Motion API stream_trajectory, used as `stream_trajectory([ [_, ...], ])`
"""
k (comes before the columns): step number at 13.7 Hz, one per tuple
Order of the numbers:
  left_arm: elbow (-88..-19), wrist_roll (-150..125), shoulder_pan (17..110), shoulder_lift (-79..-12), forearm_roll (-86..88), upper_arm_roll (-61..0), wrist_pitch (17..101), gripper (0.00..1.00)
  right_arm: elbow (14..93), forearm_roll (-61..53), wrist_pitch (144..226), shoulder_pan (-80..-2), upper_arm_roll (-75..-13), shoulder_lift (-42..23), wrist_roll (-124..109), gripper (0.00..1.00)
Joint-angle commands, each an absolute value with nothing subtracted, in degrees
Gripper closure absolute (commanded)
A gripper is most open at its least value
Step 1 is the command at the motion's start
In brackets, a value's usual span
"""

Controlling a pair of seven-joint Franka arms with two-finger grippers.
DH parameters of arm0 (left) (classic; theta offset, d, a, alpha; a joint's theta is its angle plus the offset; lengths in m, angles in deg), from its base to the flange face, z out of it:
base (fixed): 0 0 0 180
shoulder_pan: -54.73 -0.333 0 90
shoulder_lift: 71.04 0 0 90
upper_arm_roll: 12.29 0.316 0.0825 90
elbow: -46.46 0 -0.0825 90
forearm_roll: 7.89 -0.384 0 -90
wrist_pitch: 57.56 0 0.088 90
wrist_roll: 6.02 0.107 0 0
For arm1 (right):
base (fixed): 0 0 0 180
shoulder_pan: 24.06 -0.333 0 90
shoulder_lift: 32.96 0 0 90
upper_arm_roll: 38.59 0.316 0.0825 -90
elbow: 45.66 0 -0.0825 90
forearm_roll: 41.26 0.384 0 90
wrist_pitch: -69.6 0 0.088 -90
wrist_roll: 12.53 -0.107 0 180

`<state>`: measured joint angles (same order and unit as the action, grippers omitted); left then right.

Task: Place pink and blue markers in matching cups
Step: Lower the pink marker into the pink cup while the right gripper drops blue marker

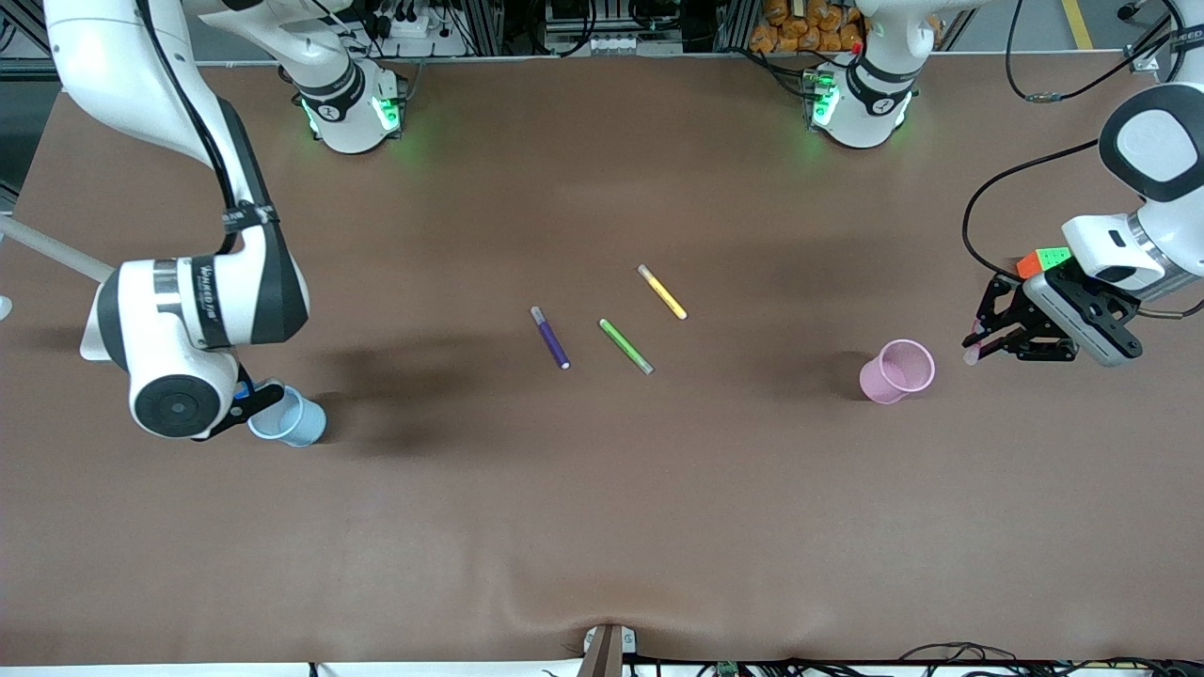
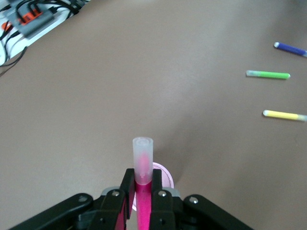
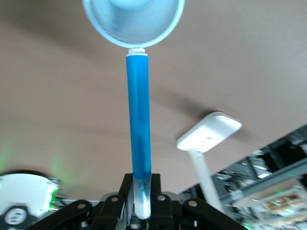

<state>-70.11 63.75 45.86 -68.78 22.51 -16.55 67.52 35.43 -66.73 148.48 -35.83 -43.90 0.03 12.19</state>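
The robot's left gripper will release the pink marker inside the opening of the pale pink cup (image 1: 899, 370) (image 2: 162, 184).
My left gripper (image 1: 978, 340) hangs just off the pale pink cup (image 1: 898, 370), toward the left arm's end of the table. It is shut on the pink marker (image 2: 143, 196), whose paler cap (image 2: 143, 158) sticks out past the fingers, with the pink cup's rim (image 2: 164, 174) partly hidden by it. My right gripper (image 1: 246, 399) is beside the pale blue cup (image 1: 290, 418) at the right arm's end. It is shut on the greyish cap end of the blue marker (image 3: 138, 124), and the marker's free end reaches the blue cup's rim (image 3: 133, 44).
Three loose markers lie mid-table: dark purple (image 1: 550, 338), green (image 1: 625, 346) and yellow (image 1: 662, 291). A white rod (image 1: 47, 249) crosses the table edge near the right arm, and a white lamp-like head (image 3: 208, 132) shows beside it.
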Motion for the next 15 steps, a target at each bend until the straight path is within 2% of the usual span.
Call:
stream_trajectory([
  [1,-70.7,72.35,44.54,-67.09,26.11,-17.04,68.56,1.0,31.86,-72.53,146.77,-36.89,-43.6,2.98,16.89,1.0],
  [4,-70.87,77.89,44.45,-65.08,27.53,-17.04,68.56,1.0,31.86,-75.8,147.3,-37.77,-43.6,4.3,23.15,1.0],
  [9,-71.31,93.44,42.78,-58.58,41.05,-17.04,68.21,1.0,32.12,-78.26,147.21,-39.88,-43.6,6.49,22.63,1.0],
  [15,-71.23,98.21,42.86,-55.76,44.4,-17.04,68.03,1.0,31.95,-81.07,148.52,-41.11,-43.6,8.69,19.29,1.0],
])
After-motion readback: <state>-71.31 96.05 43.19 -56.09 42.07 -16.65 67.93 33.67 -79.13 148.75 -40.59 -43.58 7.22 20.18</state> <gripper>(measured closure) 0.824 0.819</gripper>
